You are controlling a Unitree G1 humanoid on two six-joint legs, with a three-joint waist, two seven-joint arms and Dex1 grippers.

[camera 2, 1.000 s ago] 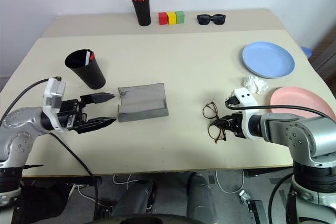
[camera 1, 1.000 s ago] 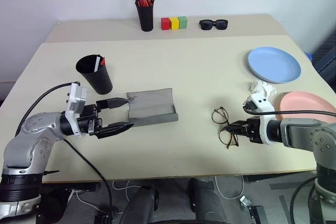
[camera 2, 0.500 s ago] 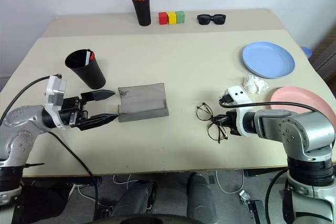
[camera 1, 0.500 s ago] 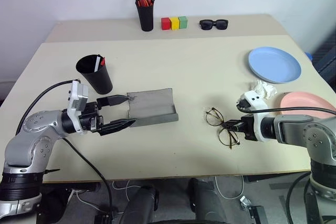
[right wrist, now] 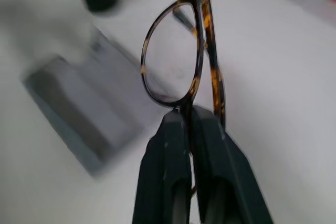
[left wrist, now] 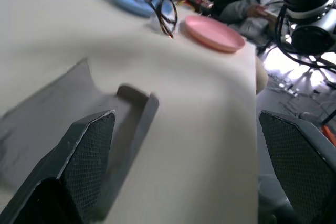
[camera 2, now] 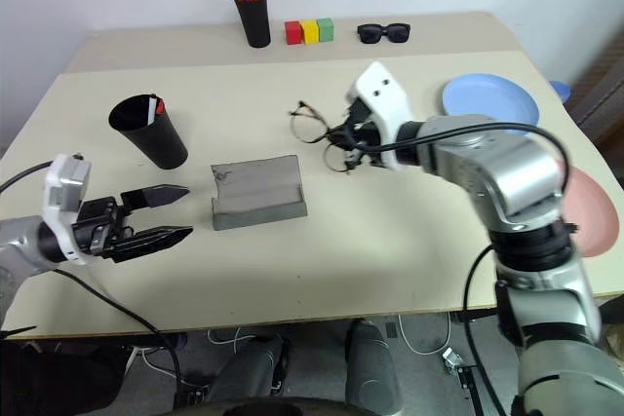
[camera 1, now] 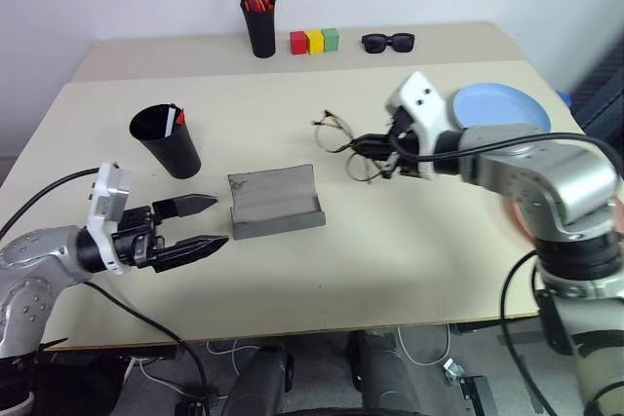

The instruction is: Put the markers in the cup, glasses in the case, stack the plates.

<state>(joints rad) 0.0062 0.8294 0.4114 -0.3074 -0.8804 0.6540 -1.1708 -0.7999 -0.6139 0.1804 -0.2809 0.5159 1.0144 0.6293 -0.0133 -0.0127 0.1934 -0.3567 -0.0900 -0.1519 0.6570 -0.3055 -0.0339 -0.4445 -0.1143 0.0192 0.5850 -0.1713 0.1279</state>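
Note:
Next, I let go of the glasses with my right gripper inside the grey case (camera 1: 273,208) (right wrist: 88,104), just behind the case's raised front edge.
My right gripper (camera 1: 375,148) is shut on the glasses (camera 1: 336,133), thin tortoiseshell frames with round lenses (right wrist: 173,61), and holds them in the air to the right of the case. The grey case (camera 1: 276,202) lies open on the table. My left gripper (camera 1: 200,223) is open and level, just left of the case, holding nothing. The black cup (camera 1: 168,140) stands behind it with markers (camera 1: 176,116) upright inside. The blue plate (camera 2: 492,99) lies at the right, partly behind my right arm. The pink plate (camera 2: 585,211) sits nearer the right edge.
At the back of the table stand a black pen holder (camera 1: 258,21) with orange-red pens, three coloured blocks (camera 1: 314,42) and black sunglasses (camera 1: 388,42). The table's front edge runs close below my left gripper.
My right gripper has shut on the glasses, lifted them off the table and carried them left and further back, towards the case. My left gripper has drawn back a little from the case.

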